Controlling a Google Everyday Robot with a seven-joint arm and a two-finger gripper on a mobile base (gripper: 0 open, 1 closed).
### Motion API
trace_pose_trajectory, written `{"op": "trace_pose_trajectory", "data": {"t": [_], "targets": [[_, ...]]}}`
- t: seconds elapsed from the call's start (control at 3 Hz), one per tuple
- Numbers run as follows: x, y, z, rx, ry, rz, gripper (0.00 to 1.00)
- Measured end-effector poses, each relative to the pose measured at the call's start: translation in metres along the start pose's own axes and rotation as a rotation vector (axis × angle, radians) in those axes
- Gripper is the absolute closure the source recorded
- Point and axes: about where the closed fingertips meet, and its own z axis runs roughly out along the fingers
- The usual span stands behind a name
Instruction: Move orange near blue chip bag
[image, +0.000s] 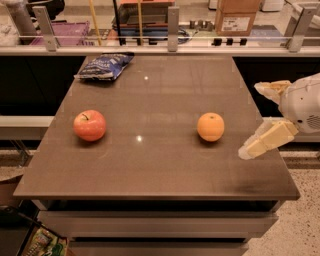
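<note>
My gripper needs to grab the near and far sides of the orange (212, 127), because it should move near the blue chip bag.
The orange (210, 127) sits on the brown table (165, 175), right of the middle. The blue chip bag (104, 66) lies flat at the table's far left corner, well away from the orange. My gripper (256, 119) is at the table's right edge, to the right of the orange and apart from it. Its two cream fingers are spread wide, one finger (271, 90) far and one near, with nothing between them.
A red-pink apple (90, 125) sits on the left side of the table. A glass rail with metal posts (173, 22) runs behind the far edge. Cardboard boxes (239, 16) stand beyond it.
</note>
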Motion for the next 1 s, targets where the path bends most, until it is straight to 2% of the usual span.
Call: {"op": "trace_pose_trajectory", "data": {"t": [0.33, 1.0], "targets": [[0.004, -0.005, 0.013, -0.020, -0.008, 0.046, 0.00], [-0.005, 0.004, 0.047, -0.065, -0.056, 0.055, 0.00]]}}
